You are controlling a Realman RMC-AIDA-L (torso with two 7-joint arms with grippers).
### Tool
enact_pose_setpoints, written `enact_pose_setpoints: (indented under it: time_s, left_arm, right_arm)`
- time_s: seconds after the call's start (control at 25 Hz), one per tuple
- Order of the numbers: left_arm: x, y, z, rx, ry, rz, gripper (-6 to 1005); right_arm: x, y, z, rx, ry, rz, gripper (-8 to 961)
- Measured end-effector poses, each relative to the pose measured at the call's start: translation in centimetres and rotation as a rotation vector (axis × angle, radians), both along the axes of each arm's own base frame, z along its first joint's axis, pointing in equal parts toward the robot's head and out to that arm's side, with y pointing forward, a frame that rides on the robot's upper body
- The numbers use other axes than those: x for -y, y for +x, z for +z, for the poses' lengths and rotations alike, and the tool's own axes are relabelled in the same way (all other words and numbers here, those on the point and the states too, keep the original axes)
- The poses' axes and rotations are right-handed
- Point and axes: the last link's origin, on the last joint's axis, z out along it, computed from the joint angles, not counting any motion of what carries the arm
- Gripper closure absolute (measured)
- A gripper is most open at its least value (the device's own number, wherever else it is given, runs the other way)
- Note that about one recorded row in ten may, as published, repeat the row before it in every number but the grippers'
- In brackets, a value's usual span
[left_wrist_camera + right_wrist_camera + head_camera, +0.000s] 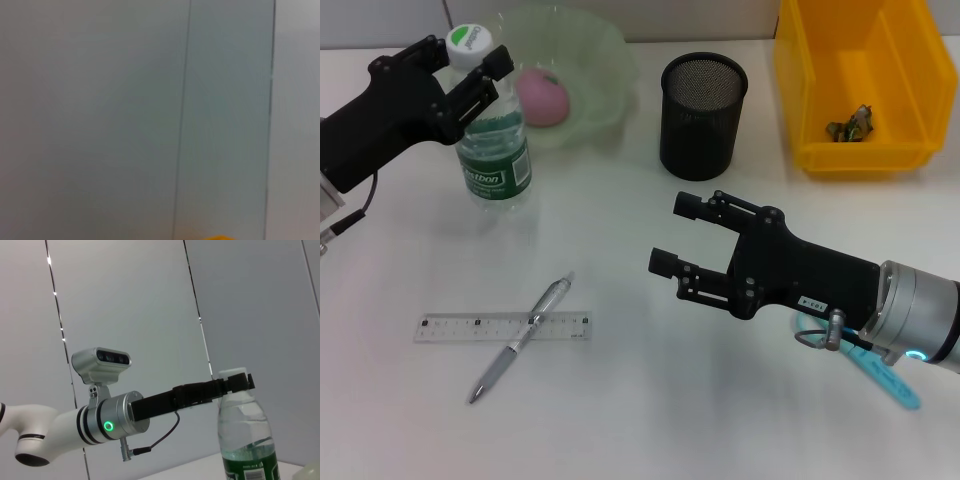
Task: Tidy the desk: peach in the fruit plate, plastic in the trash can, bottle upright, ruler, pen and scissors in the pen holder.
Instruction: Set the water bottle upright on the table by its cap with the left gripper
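Next, my left gripper releases the bottle upright on the bare table (467,203) behind the ruler, just clear of the fruit plate.
The bottle (495,150) stands upright at the back left, green label and white cap, with my left gripper (465,58) shut on its neck just under the cap. The right wrist view shows the same grip on the bottle (245,440). My right gripper (672,234) hovers open and empty over the table's middle. The peach (542,97) lies in the green fruit plate (590,55). A clear ruler (470,327) lies at the front left with the pen (520,340) crossing it. Blue scissors (892,380) are partly hidden under my right arm. Crumpled plastic (850,125) lies in the yellow trash can (860,155).
The black mesh pen holder (703,115) stands empty at the back centre, between the plate and the yellow can. The left wrist view shows only a grey wall panel.
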Motion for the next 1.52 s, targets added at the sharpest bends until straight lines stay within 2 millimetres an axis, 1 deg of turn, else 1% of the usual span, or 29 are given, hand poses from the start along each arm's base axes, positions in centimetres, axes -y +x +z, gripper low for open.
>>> enact_pose_setpoints:
  time_s: [0.52, 0.76, 1.16, 1.52]
  left_arm:
    - [-0.7, -1.3, 0.2, -0.030, 0.043, 0.090, 531]
    - [-0.9, -2.4, 0.7, 0.037, 0.084, 0.162, 529]
    - [-0.7, -2.8, 0.2, 0.013, 0.096, 0.173, 526]
    - [-0.7, -2.8, 0.0, -0.007, 0.105, 0.165, 523]
  right_arm:
    - [-0.2, 0.2, 0.0, 0.009, 0.009, -0.014, 212]
    - [-0.3, 0.2, -0.1, 0.016, 0.010, -0.019, 212]
    - [-0.5, 0.0, -0.1, 0.016, 0.009, -0.013, 211]
    - [-0.5, 0.0, -0.1, 0.016, 0.009, -0.013, 211]
